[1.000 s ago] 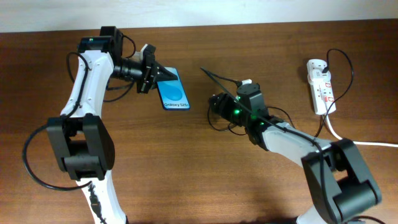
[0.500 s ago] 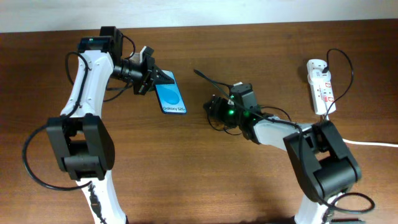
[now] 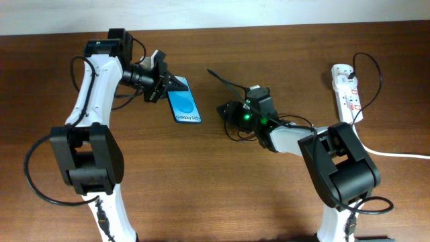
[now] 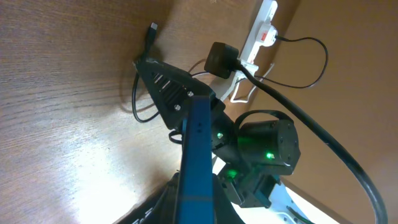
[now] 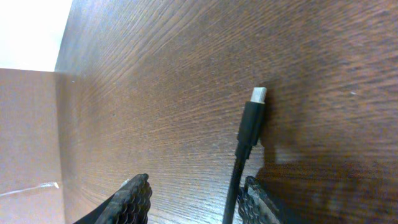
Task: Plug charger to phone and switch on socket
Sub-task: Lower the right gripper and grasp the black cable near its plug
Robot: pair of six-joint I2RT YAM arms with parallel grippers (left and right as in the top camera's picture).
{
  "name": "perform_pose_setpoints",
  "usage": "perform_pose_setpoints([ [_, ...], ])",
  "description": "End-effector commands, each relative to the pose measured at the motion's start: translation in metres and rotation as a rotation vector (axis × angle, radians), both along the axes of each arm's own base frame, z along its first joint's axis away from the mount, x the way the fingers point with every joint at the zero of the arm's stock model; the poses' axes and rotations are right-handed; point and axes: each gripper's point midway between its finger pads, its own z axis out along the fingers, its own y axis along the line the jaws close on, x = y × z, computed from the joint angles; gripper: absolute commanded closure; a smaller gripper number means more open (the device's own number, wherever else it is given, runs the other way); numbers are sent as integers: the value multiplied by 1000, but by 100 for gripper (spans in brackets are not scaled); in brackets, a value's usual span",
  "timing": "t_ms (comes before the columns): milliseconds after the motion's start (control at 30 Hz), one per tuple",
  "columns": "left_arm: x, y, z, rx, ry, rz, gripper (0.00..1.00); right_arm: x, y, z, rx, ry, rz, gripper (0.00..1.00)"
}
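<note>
I can reach only the thin cable behind the connector with my right gripper's open fingers, so next I move my right gripper forward and close it at the connector's base (image 5: 245, 144) before I lift.
My left gripper (image 3: 165, 83) is shut on the top end of the phone (image 3: 185, 105) and holds it tilted over the table, its blue "Galaxy S25" screen up. In the left wrist view the phone (image 4: 196, 149) shows edge-on between the fingers. The charger's connector tip (image 3: 209, 71) points up-left, right of the phone. It also shows in the right wrist view (image 5: 257, 95) and in the left wrist view (image 4: 152, 29). My right gripper (image 3: 224, 111) is open (image 5: 198, 198), and the thin black cable lies against its right finger. The white socket (image 3: 346, 91) lies far right.
A black plug (image 3: 354, 67) sits in the socket, and its thin cable loops across the table toward my right arm. The socket's thick white lead (image 3: 396, 154) runs off the right edge. The socket also shows in the left wrist view (image 4: 263, 26).
My right arm has swung left toward the phone, and the connector tip stayed in place. My left gripper has shifted the phone slightly left.
</note>
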Motion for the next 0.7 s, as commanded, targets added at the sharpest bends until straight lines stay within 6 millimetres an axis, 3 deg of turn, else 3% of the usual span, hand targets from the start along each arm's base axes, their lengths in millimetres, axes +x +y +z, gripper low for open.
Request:
perform_pose_setpoints([
  [0,-2,1,15,-22,-37,-2,100,-6,-1,-20,-12,54,-2,53],
  [133,-2,1,15,-22,-37,-2,100,-7,1,-19,-3,58,10,60],
  [267,-2,1,15,-22,-37,-2,100,-9,3,-18,10,63,24,77],
  [467,-2,1,15,-22,-37,-2,100,-5,-9,-12,47,48,73,81],
  [667,-2,1,15,-22,-38,-2,100,-2,-35,-17,62,96,44,81],
])
